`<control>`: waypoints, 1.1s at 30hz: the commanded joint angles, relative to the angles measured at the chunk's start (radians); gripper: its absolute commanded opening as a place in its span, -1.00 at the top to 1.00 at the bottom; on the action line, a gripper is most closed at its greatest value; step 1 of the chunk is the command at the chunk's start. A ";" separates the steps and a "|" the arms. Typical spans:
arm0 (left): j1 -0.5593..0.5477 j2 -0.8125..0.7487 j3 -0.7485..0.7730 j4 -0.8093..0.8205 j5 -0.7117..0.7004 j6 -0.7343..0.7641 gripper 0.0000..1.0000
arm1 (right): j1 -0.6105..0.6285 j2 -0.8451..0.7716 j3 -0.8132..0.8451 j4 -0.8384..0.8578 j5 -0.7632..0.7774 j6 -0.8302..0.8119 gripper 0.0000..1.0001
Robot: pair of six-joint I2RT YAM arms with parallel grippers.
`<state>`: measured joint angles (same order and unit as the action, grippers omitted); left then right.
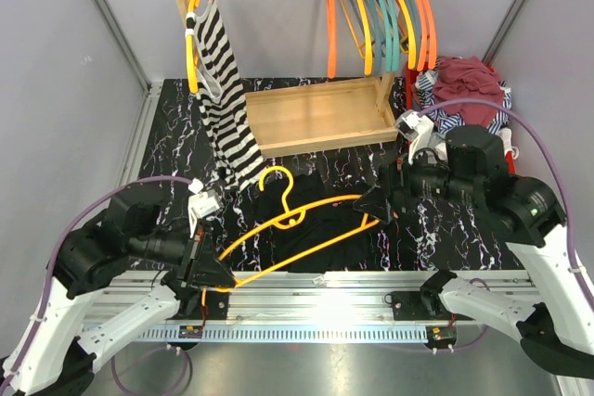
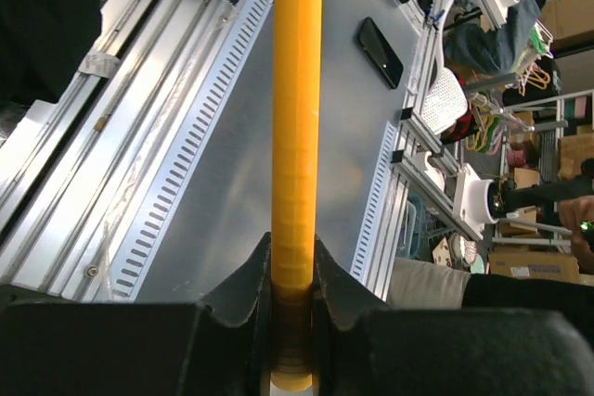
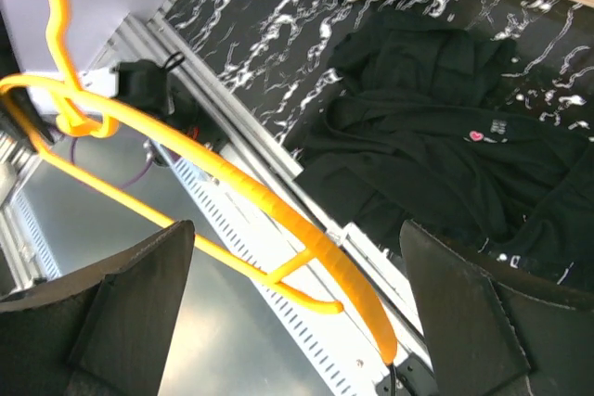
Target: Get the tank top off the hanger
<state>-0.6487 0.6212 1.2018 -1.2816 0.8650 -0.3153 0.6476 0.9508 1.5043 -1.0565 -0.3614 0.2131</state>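
Next, my right gripper closes on the upper arm (image 1: 356,198) (image 3: 301,228) of the yellow-orange hanger, between the hook and the loose end of the hanger.
A yellow-orange hanger (image 1: 306,249) is held bare a little above the table. The black tank top (image 1: 320,229) lies crumpled on the dark marbled table under it and also shows in the right wrist view (image 3: 445,136). My left gripper (image 1: 221,275) is shut on the hanger's left end; in the left wrist view the bar (image 2: 297,90) runs straight up from between the closed fingers (image 2: 295,248). My right gripper (image 1: 371,203) is open wide by the hanger's right end. In the right wrist view the hanger (image 3: 278,210) passes between its spread fingers (image 3: 297,229) without touching them.
A wooden rack base (image 1: 320,113) stands at the back. A striped tank top (image 1: 223,99) hangs on a yellow hanger at its left, and several orange and teal hangers (image 1: 380,6) hang at its right. A pile of clothes (image 1: 464,90) lies at the back right.
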 commanded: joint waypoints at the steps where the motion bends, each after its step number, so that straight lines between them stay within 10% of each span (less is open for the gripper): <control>1: -0.015 -0.012 0.010 0.030 0.124 -0.015 1.00 | 0.000 0.002 0.066 -0.077 -0.089 -0.055 -1.00; 8: -0.019 -0.006 0.035 0.050 0.120 -0.010 1.00 | 0.000 0.069 0.007 -0.143 -0.508 -0.026 -0.51; 16: -0.022 0.008 0.047 0.035 0.051 0.005 0.99 | 0.000 0.091 -0.050 -0.152 -0.679 -0.027 1.00; 18: -0.022 0.018 0.064 -0.010 -0.088 0.012 0.34 | 0.000 0.085 -0.029 -0.154 -0.677 -0.030 1.00; 19: -0.022 0.025 0.071 -0.053 -0.153 0.013 -0.50 | 0.000 0.088 -0.020 -0.158 -0.673 -0.032 1.00; 20: -0.022 0.034 0.079 -0.073 -0.222 0.010 -0.87 | 0.000 0.089 -0.010 -0.160 -0.668 -0.035 1.00; 22: -0.022 0.055 0.099 -0.126 -0.438 -0.005 -0.98 | 0.000 0.094 0.025 -0.165 -0.639 -0.034 1.00; 27: -0.022 0.084 0.134 -0.231 -1.031 -0.091 -0.98 | 0.000 0.124 0.173 -0.185 -0.162 0.003 1.00; 33: -0.022 0.057 0.136 -0.220 -1.276 -0.176 -0.98 | 0.001 0.140 0.361 -0.058 0.391 -0.017 1.00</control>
<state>-0.6769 0.7219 1.3113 -1.1938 -0.0658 -0.4866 0.6762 1.1271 1.7519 -1.2148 -0.4480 0.2047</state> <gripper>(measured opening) 0.991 0.134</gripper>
